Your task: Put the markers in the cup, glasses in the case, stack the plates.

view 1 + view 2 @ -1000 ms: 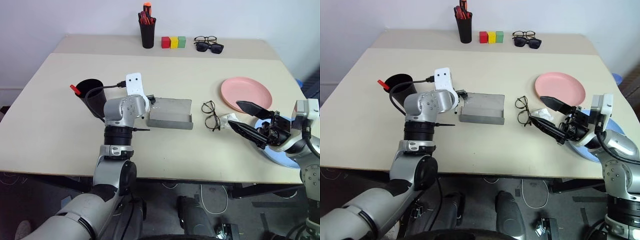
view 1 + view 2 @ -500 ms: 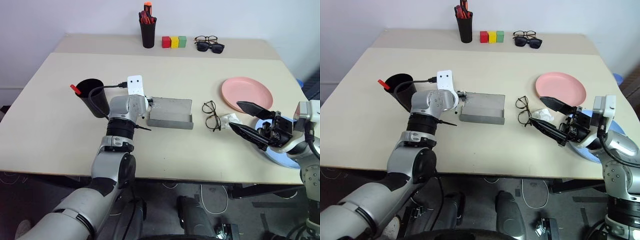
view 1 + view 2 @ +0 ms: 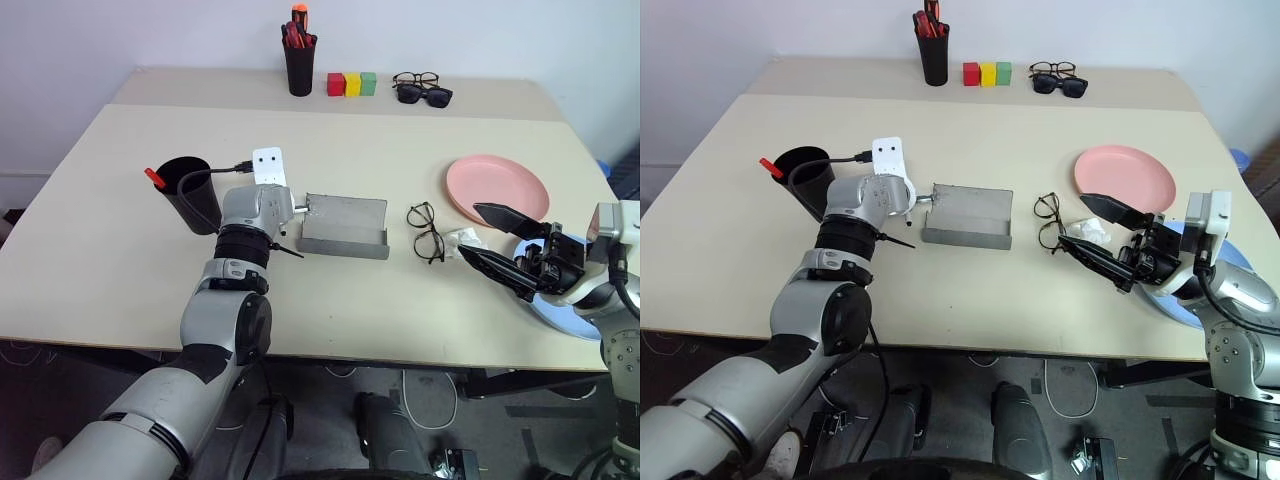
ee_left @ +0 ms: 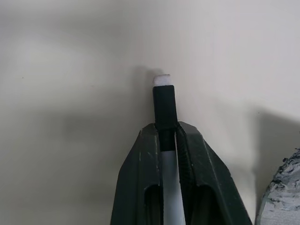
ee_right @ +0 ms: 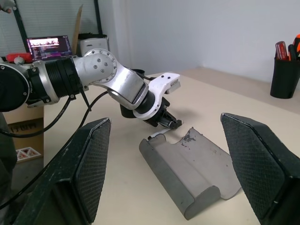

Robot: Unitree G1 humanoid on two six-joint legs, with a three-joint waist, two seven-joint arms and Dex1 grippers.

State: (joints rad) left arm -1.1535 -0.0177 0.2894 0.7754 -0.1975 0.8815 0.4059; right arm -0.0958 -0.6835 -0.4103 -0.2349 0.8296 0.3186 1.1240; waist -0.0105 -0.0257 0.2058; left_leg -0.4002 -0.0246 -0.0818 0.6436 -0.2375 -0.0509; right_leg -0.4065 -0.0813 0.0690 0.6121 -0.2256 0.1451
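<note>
Next, the left gripper releases the white marker inside the black cup (image 3: 185, 174) that holds the red marker.
My left gripper (image 4: 168, 140) is shut on the white marker (image 4: 171, 187), whose black cap (image 4: 164, 105) sticks out past the fingertips just above the table. This gripper (image 3: 298, 211) sits at the left end of the open grey case (image 3: 345, 226). The black cup (image 3: 186, 192) stands to its left, and the red marker (image 3: 152, 178) pokes out of the rim. The wire-framed glasses (image 3: 425, 232) lie right of the case. My right gripper (image 3: 470, 230) hangs open beside them. The pink plate (image 3: 497, 188) is behind it. The blue plate (image 3: 565, 318) is partly hidden under my right arm.
At the table's far edge stand a narrow black cup of red pens (image 3: 298, 62), three coloured blocks (image 3: 348, 83), and two more pairs of glasses (image 3: 420, 88). A small crumpled white scrap (image 3: 462, 238) lies between the wire glasses and my right gripper.
My left arm has stretched forward a little, and its gripper has shut on the white marker beside the case. The right arm has stayed still.
</note>
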